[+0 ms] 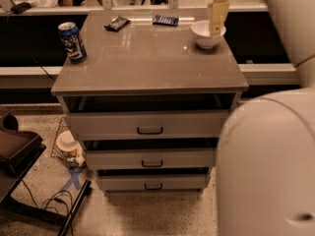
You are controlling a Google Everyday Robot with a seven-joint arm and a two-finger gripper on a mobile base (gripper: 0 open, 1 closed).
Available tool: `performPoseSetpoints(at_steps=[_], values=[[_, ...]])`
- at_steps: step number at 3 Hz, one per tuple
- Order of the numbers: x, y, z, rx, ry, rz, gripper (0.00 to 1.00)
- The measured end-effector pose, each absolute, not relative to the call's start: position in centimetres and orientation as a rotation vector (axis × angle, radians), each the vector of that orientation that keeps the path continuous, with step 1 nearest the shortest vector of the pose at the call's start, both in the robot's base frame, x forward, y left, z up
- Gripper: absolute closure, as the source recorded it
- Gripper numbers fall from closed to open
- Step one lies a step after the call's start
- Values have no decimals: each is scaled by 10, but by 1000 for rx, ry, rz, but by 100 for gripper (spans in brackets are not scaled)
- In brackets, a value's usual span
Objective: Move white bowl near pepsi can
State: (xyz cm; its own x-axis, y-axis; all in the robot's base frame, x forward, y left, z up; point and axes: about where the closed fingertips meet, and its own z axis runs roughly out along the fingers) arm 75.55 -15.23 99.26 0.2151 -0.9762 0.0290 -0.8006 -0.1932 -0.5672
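The robot's gripper should next grab the white bowl by the bowl's rim (221,28), on the side that faces away from the pepsi can.
The white bowl (207,35) stands upright at the back right of the grey cabinet top (147,63). The pepsi can (72,42), blue with a silver rim, stands upright at the left edge of the top, far from the bowl. My gripper (215,27) hangs down from above with its yellowish fingers over the bowl's right half, the tips at about the bowl's rim. The white arm fills the right side of the view.
Two flat dark snack packets (117,22) (165,20) lie at the back of the top. The cabinet has three drawers, all shut. A wire basket with a white cup-like item (66,144) sits on the floor at left, beside a black stand (19,151).
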Motion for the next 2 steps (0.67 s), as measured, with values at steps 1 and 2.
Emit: performPoseSetpoints(at_steps=[1, 2], values=[[781, -162, 957, -2091, 1698, -533, 0], [794, -184, 928, -2101, 1769, -540, 0]])
